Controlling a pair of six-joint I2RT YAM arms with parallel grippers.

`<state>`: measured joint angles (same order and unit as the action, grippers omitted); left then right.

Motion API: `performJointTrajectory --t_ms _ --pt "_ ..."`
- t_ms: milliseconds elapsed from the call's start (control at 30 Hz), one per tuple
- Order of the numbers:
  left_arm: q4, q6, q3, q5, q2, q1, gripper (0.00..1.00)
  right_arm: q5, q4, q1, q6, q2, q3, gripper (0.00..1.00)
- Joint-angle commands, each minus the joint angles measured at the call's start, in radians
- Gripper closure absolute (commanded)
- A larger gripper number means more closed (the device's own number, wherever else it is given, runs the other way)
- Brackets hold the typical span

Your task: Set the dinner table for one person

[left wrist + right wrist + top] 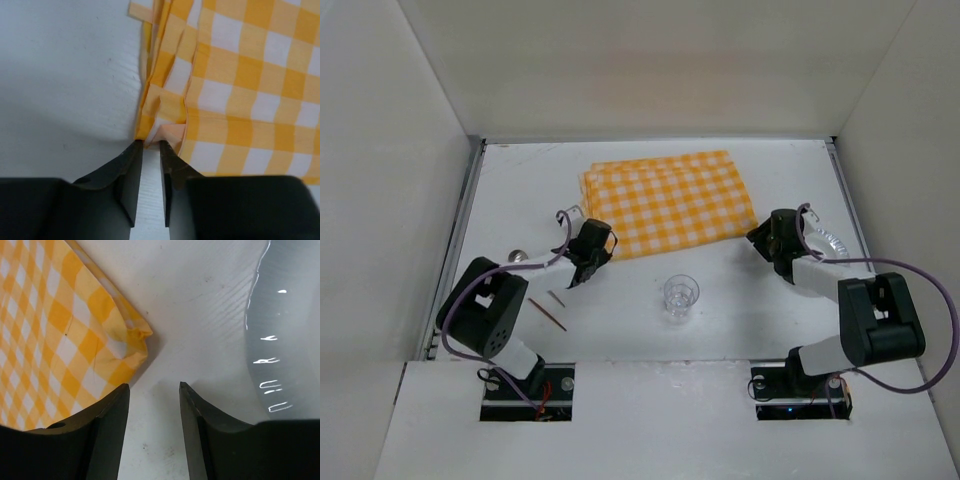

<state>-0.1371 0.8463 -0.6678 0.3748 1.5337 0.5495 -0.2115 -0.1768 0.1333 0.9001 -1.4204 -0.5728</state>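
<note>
The cloth's near edge slants away from my base toward the plate, so my right gripper needs to take the cloth's corner (139,345) nearest the plate and draw it back toward my base.
An orange-and-white checked cloth (670,200) lies folded on the white dinner table (520,190), at the middle back. My left gripper (600,238) is at the cloth's near left corner. In the left wrist view (150,144) its jaws are nearly together, pinching the crumpled corner of the cloth (240,75) at their tips. My right gripper (767,235) is low over the table by the cloth's near right corner. In the right wrist view (154,386) it is open and empty, with the cloth corner (45,325) just left of it.
A shiny silver plate (828,242) lies right of my right gripper and shows in the right wrist view (290,330). A clear glass (680,295) stands at the middle front. One thin brown stick and a spoon's handle (548,310) lie front left. A small round metal thing (518,256) lies near the left edge.
</note>
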Motion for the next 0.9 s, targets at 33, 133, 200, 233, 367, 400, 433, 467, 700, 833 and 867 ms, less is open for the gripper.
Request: performJointTrajectory --t_ms 33,133,200,233,367,400,433,467,700,833,867 --pt "-0.078 0.03 0.008 0.018 0.029 -0.068 0.87 0.018 -0.038 0.018 -0.053 -0.032 -0.058 0.49" --pt "-0.108 0.037 0.007 0.01 0.042 -0.118 0.91 0.02 -0.035 0.021 -0.061 -0.04 -0.073 0.46" --pt "-0.117 0.039 0.004 0.003 0.04 -0.147 0.92 0.021 -0.032 0.021 -0.061 -0.04 -0.078 0.43" --pt "-0.118 0.036 0.001 0.003 0.036 -0.161 0.92 0.021 -0.03 0.021 -0.063 -0.04 -0.078 0.43" --pt "-0.108 0.023 0.007 -0.002 -0.015 -0.196 0.9 0.035 -0.021 0.03 -0.073 -0.055 -0.093 0.56" --pt "-0.108 0.019 0.014 -0.002 -0.032 -0.201 0.86 0.04 -0.02 0.033 -0.075 -0.058 -0.096 0.61" --pt "-0.108 0.013 0.02 -0.001 -0.047 -0.204 0.83 0.043 -0.02 0.036 -0.075 -0.061 -0.096 0.65" --pt "-0.108 0.007 0.033 0.006 -0.073 -0.211 0.82 0.043 -0.018 0.038 -0.075 -0.061 -0.096 0.69" --pt "-0.076 0.004 0.039 -0.019 -0.228 -0.178 0.8 0.031 -0.001 0.035 -0.072 -0.071 -0.117 0.58" --pt "-0.048 0.005 -0.058 -0.042 -0.153 -0.055 0.76 0.009 0.045 0.033 -0.079 -0.1 -0.169 0.6" --pt "-0.053 0.005 -0.085 -0.054 -0.118 -0.037 0.76 0.009 0.065 0.03 -0.087 -0.112 -0.186 0.62"
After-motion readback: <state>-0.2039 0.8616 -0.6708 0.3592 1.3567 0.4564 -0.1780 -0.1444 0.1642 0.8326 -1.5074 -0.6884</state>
